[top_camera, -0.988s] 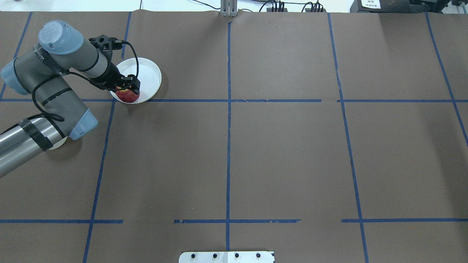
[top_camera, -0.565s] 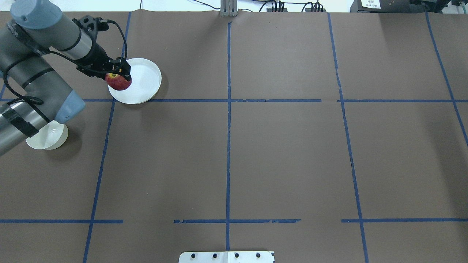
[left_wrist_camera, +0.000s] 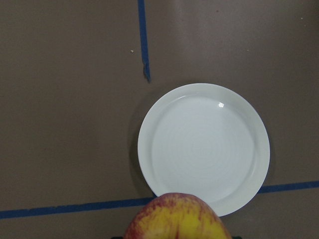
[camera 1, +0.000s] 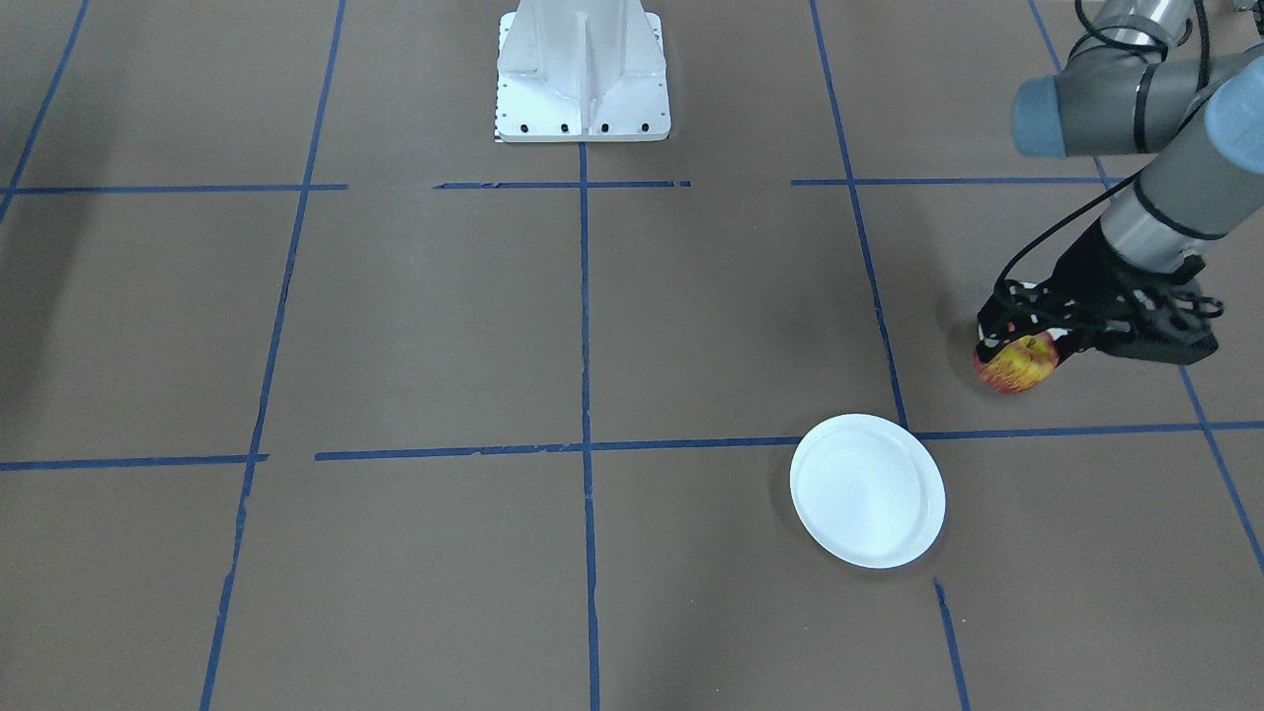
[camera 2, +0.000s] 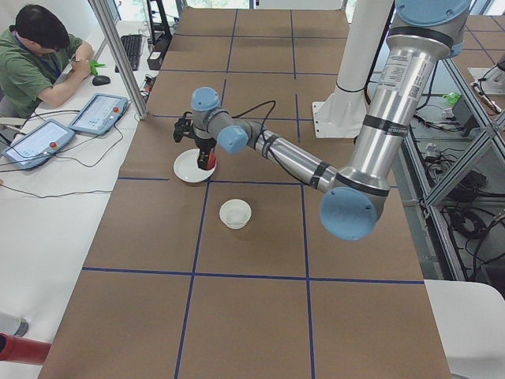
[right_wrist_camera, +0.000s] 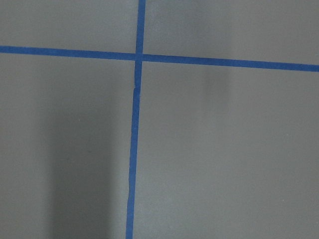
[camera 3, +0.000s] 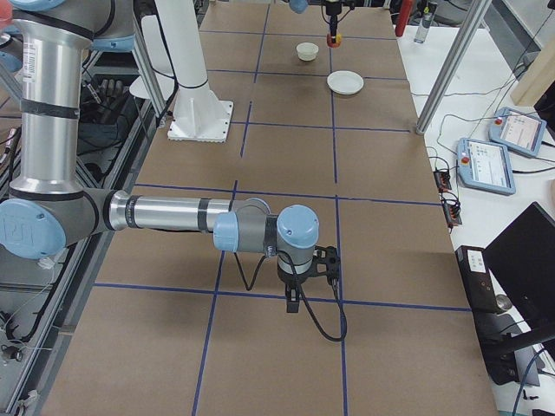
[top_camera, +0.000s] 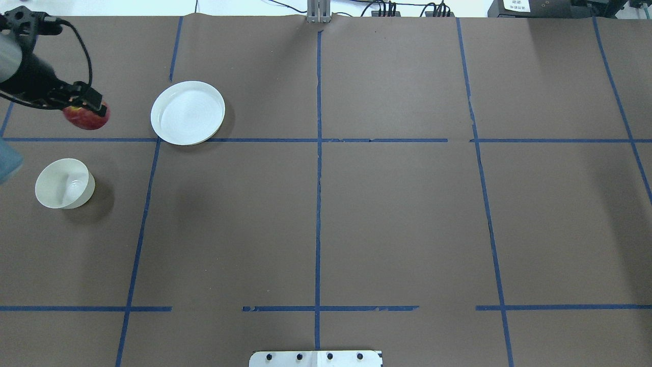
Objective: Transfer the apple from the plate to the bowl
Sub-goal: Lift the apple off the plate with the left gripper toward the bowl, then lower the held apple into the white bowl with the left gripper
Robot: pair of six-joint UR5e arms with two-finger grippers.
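Observation:
My left gripper releases the apple next inside the cream bowl [camera 1: 1033,328], across the blue tape line from the white plate.
My left gripper [top_camera: 85,108] is shut on the red and yellow apple [top_camera: 87,118] and holds it above the brown table, left of the white plate [top_camera: 187,112] and beyond the cream bowl [top_camera: 64,183]. The front-facing view shows the apple [camera 1: 1015,363] in the gripper [camera 1: 1017,346], clear of the bare plate [camera 1: 867,491]. In the left wrist view the apple [left_wrist_camera: 177,216] sits at the bottom edge with the plate [left_wrist_camera: 204,147] below it. The bowl [camera 2: 235,214] stands upright with nothing in it. My right gripper [camera 3: 293,302] shows only in the right side view, hanging near the table far from these things; I cannot tell its state.
The white robot base [camera 1: 583,74] stands at the table's near middle edge. Blue tape lines cross the brown paper [top_camera: 318,204]. An operator [camera 2: 35,55] sits at a side table with tablets [camera 2: 99,113]. A metal pole [camera 2: 118,55] stands by the table corner.
My left gripper has lifted the apple off the plate and carried it to the left, past the plate's rim. The arm has swung away and uncovered the bowl.

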